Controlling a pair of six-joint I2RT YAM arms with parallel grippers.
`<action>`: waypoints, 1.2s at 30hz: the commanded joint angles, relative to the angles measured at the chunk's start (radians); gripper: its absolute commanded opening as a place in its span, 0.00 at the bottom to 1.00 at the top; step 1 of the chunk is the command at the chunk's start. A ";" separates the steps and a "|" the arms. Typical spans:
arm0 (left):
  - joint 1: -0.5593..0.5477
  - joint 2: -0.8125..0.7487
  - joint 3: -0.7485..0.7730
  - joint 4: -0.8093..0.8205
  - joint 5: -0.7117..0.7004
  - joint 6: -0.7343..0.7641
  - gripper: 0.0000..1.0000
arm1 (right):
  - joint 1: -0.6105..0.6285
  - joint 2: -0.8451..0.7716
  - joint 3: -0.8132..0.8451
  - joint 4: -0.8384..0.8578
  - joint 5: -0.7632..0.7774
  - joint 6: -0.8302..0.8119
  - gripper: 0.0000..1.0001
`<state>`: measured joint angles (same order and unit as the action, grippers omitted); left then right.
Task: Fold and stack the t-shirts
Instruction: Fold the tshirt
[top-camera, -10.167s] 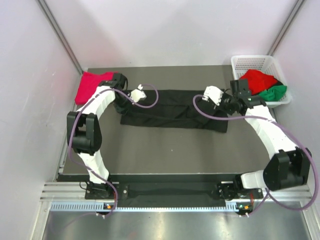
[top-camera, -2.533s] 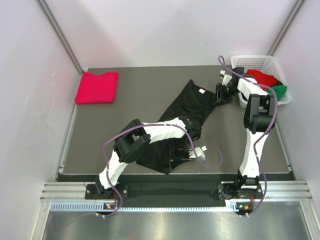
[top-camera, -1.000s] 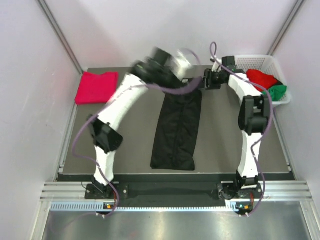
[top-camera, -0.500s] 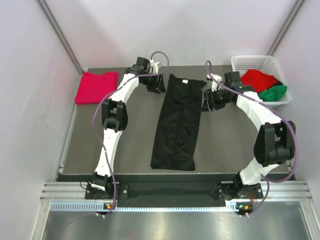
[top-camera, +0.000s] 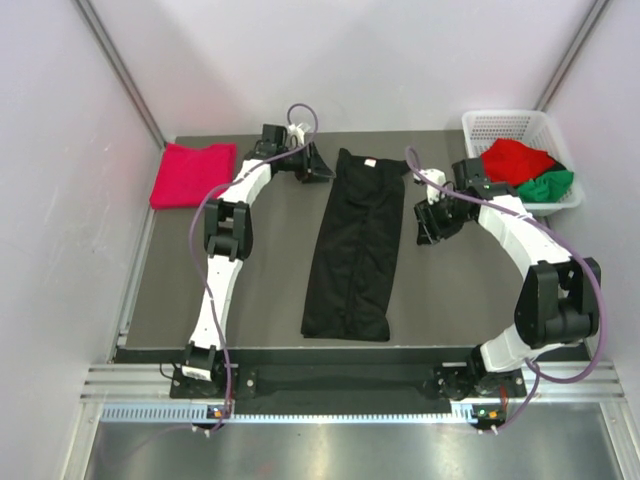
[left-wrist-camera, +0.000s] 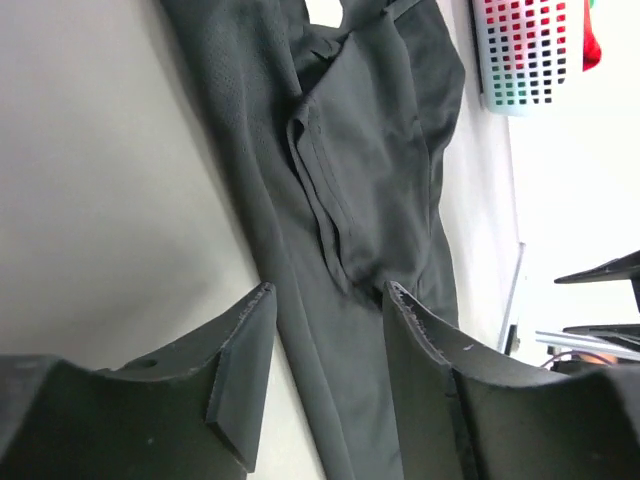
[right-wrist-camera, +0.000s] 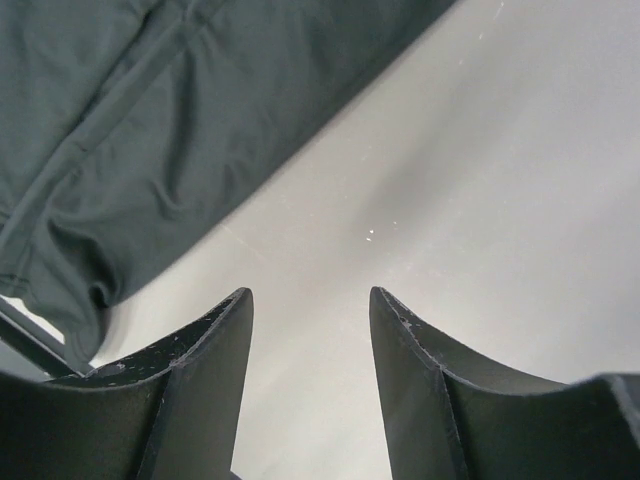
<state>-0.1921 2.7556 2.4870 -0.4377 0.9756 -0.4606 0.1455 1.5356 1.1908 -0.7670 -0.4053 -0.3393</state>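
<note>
The near corner (top-camera: 386, 335) (right-wrist-camera: 86, 352) of the black t-shirt is on the basket's side, at the t-shirt's end away from the white tag. My right gripper should close there.
A black t-shirt (top-camera: 355, 245), folded into a long narrow strip, lies flat on the table from the far middle toward the near edge, with its white tag (top-camera: 370, 163) at the far end. My left gripper (top-camera: 318, 165) hovers just left of that far end, open and holding nothing. In the left wrist view the left gripper (left-wrist-camera: 328, 290) looks past its fingers at the black cloth (left-wrist-camera: 370, 150). My right gripper (top-camera: 428, 222) is to the right of the strip, open and empty. Under the right gripper (right-wrist-camera: 310, 295) is bare table, the shirt's edge (right-wrist-camera: 150, 120) off to one side.
A folded crimson-pink t-shirt (top-camera: 192, 173) lies at the far left corner. A white mesh basket (top-camera: 500, 125) at the far right holds a red t-shirt (top-camera: 520, 160) and a green one (top-camera: 550, 185). The grey table (top-camera: 260, 280) is walled on three sides.
Both grippers have come off the shirt's far end. The left one drew back to the left, the right one moved nearer and to the right. The black shirt stays flat.
</note>
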 joint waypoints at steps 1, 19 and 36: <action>-0.026 0.061 0.001 0.166 0.077 -0.108 0.50 | -0.009 -0.005 0.013 -0.018 0.017 -0.050 0.51; -0.034 0.153 0.115 0.113 -0.109 -0.012 0.00 | -0.040 0.112 0.167 0.001 0.080 -0.053 0.50; 0.051 0.021 0.044 -0.108 -0.190 0.204 0.26 | -0.015 0.274 0.326 0.064 0.054 0.005 0.51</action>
<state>-0.1001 2.8307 2.5614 -0.4488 0.8402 -0.3355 0.1177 1.7973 1.4509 -0.7345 -0.3336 -0.3573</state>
